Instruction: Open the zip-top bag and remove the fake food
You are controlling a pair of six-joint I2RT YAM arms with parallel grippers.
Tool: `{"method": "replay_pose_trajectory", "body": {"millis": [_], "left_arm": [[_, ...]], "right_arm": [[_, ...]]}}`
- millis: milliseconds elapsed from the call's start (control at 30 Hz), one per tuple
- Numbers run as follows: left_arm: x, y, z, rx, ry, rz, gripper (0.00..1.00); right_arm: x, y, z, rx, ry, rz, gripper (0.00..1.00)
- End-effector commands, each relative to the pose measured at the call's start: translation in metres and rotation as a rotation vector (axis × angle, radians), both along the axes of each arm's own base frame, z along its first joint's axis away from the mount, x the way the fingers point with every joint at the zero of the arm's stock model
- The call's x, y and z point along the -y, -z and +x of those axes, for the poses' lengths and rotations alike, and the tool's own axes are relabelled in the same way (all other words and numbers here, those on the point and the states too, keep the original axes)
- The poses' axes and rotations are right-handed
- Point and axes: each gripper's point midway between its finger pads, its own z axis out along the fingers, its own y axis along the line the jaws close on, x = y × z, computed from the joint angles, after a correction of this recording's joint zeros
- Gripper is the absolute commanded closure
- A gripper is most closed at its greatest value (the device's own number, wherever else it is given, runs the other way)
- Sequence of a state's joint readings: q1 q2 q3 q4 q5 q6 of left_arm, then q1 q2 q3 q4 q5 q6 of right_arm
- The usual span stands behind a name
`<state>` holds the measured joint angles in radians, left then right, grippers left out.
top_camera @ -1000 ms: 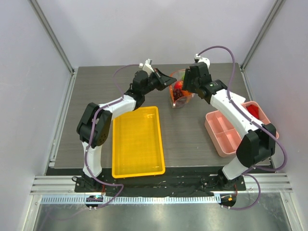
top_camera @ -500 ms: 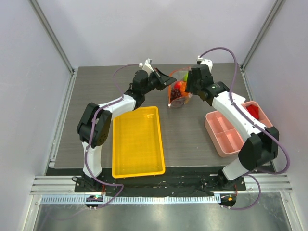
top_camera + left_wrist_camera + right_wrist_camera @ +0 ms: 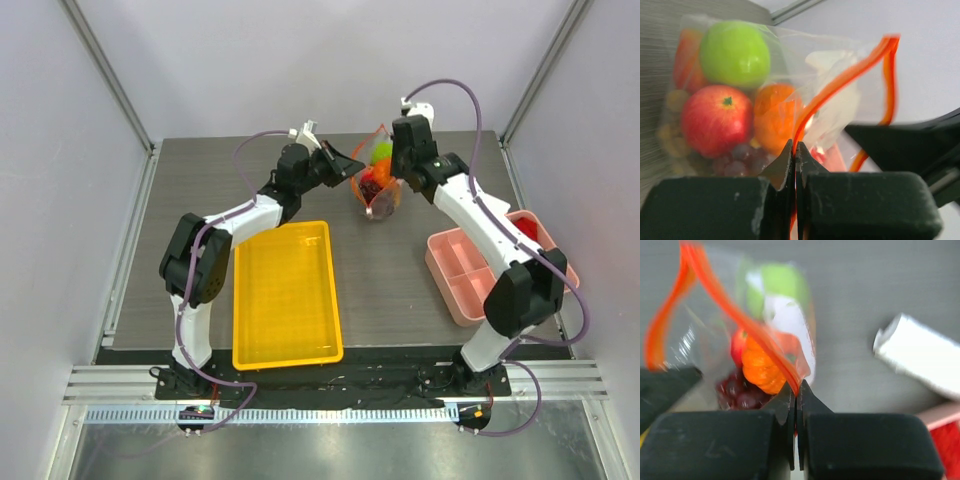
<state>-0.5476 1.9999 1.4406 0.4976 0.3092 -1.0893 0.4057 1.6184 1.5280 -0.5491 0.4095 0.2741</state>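
The bag's orange-red piece is held by both grippers, so my left gripper needs to let go of its part of that piece and take the pumpkin point(image 3: 383, 172) while my right gripper keeps the bag open.
The zip-top bag point(image 3: 378, 192) hangs between my two grippers at the back of the table, its orange-red zip strip point(image 3: 850, 75) parted into two strands. Through the clear plastic I see the fake food: a green apple point(image 3: 735, 54), a red apple point(image 3: 716, 120), an orange pumpkin point(image 3: 776, 115) and purple grapes point(image 3: 740, 157). My left gripper point(image 3: 795, 146) is shut on one strand of the strip. My right gripper point(image 3: 796, 388) is shut on the other strand, just above the pumpkin point(image 3: 762, 371). From above, the left gripper point(image 3: 355, 163) and right gripper point(image 3: 393, 178) flank the bag's mouth.
A yellow tray point(image 3: 285, 290) lies in front of the left arm. A pink compartment tray point(image 3: 480, 275) with something red in it sits at the right. A white roll of cloth point(image 3: 922, 357) lies on the table to the right of the bag.
My right gripper has closed onto the bag's zip strip and shifted toward the back. The bag's mouth now stands higher and spread between both grippers. The left arm has stayed put.
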Motion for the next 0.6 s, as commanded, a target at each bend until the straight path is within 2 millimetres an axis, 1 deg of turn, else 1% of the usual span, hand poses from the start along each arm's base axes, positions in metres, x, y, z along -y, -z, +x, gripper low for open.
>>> {"method": "replay_pose_trajectory", "body": {"millis": [0, 33, 67, 100, 133, 167, 200, 233, 267, 333, 367, 400, 433, 467, 500, 533, 567], "left_arm": [[-0.011, 0.001, 0.017, 0.05, -0.058, 0.095, 1.0], [-0.012, 0.005, 0.018, 0.043, -0.057, 0.11, 1.0], [-0.011, 0.01, 0.02, 0.031, -0.055, 0.126, 1.0], [-0.014, 0.015, 0.022, 0.029, -0.055, 0.149, 1.0], [-0.015, 0.019, 0.023, 0.025, -0.055, 0.166, 0.95], [-0.018, 0.026, 0.024, 0.003, -0.058, 0.194, 0.91], [-0.022, 0.025, 0.024, 0.008, -0.068, 0.209, 0.85], [-0.027, 0.025, 0.026, 0.03, -0.081, 0.242, 0.74], [-0.031, 0.023, 0.025, 0.042, -0.092, 0.266, 0.7], [-0.039, 0.01, 0.021, 0.084, -0.099, 0.324, 0.59], [-0.041, 0.006, 0.02, 0.095, -0.104, 0.34, 0.58], [-0.041, -0.006, 0.018, 0.111, -0.097, 0.347, 0.57], [-0.041, -0.013, 0.016, 0.132, -0.086, 0.351, 0.58], [-0.037, -0.018, 0.012, 0.142, -0.055, 0.344, 0.61], [-0.034, -0.023, 0.009, 0.145, -0.036, 0.333, 0.7], [-0.031, -0.031, 0.008, 0.16, -0.025, 0.31, 0.84], [-0.027, -0.036, 0.007, 0.153, -0.014, 0.272, 0.87]], "right_arm": [[-0.005, -0.053, 0.049, 0.145, -0.079, -0.104, 0.99], [-0.01, -0.054, 0.055, 0.146, -0.108, -0.117, 0.99], [-0.014, -0.063, 0.061, 0.161, -0.129, -0.121, 0.99], [-0.016, -0.059, 0.067, 0.15, -0.145, -0.127, 0.99], [-0.021, -0.046, 0.074, 0.124, -0.176, -0.132, 0.99], [-0.025, -0.046, 0.078, 0.117, -0.207, -0.145, 0.99], [-0.027, -0.042, 0.08, 0.107, -0.219, -0.148, 0.99], [-0.034, -0.033, 0.082, 0.09, -0.253, -0.139, 0.98], [-0.038, -0.031, 0.083, 0.087, -0.268, -0.126, 0.99], [-0.046, -0.025, 0.085, 0.077, -0.293, -0.095, 0.99], [-0.049, -0.023, 0.086, 0.073, -0.299, -0.08, 0.99], [-0.05, -0.022, 0.088, 0.069, -0.301, -0.079, 0.99], [-0.052, -0.02, 0.088, 0.062, -0.298, -0.069, 0.99], [-0.055, -0.022, 0.091, 0.065, -0.289, -0.045, 0.98], [-0.056, -0.022, 0.092, 0.06, -0.287, -0.036, 0.99], [-0.055, -0.021, 0.091, 0.048, -0.279, -0.034, 0.99], [-0.057, -0.026, 0.093, 0.054, -0.269, -0.014, 0.99]]}}
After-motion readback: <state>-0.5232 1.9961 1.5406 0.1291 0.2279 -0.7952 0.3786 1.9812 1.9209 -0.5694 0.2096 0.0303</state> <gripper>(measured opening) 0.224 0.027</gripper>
